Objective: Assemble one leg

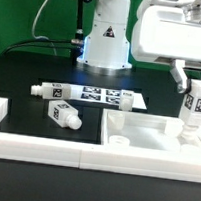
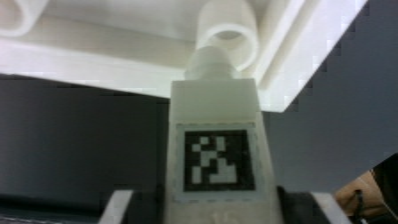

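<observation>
My gripper will release the white leg standing in the white panel's round corner hole (image 1: 192,146) (image 2: 231,42) just below the leg's narrow stub. The leg is now held upright over that corner.
My gripper (image 1: 197,91) is shut on a white leg (image 1: 195,107) with a black-and-white tag and holds it upright over the front right corner of the large white square panel (image 1: 145,133). In the wrist view the held leg (image 2: 221,140) points its narrow stub at a round corner hole (image 2: 228,40) of the panel (image 2: 107,45), and the stub tip is at the hole's rim. The grey fingers (image 2: 118,208) press both sides of the leg. Three more legs lie on the black table: one (image 1: 46,90) on the marker board and two (image 1: 62,113) at the exterior view's left.
The marker board (image 1: 104,95) lies flat in front of the robot base (image 1: 102,43). A white rail (image 1: 34,142) runs along the table's front and left, beside the panel. Another corner hole (image 1: 117,141) shows at the panel's front left.
</observation>
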You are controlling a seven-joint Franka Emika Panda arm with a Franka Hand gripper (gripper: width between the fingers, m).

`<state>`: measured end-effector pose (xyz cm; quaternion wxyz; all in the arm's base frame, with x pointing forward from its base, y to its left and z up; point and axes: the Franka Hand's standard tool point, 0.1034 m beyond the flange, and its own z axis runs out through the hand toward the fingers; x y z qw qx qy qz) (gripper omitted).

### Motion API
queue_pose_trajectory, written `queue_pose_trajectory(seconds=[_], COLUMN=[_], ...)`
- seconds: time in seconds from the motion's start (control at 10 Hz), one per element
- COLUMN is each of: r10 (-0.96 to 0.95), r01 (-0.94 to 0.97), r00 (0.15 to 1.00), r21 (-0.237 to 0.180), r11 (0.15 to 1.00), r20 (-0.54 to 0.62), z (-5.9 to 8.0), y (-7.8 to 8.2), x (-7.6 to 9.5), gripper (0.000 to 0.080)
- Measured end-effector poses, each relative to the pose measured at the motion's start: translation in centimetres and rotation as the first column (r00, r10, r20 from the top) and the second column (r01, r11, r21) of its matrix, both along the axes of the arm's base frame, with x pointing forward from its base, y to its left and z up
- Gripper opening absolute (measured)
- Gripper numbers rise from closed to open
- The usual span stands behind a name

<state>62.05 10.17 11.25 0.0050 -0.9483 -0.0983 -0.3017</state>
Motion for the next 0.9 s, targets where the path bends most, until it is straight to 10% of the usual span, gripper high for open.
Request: queue_pose_trajectory(seconds=[0.9], r10=[0.012], r01=[-0.012], r00=[1.000], r21=[-0.005], r11=[1.000], r20=[-0.014], z=[-2.0], y=[0.8], x=[0.4], gripper=[0.0287])
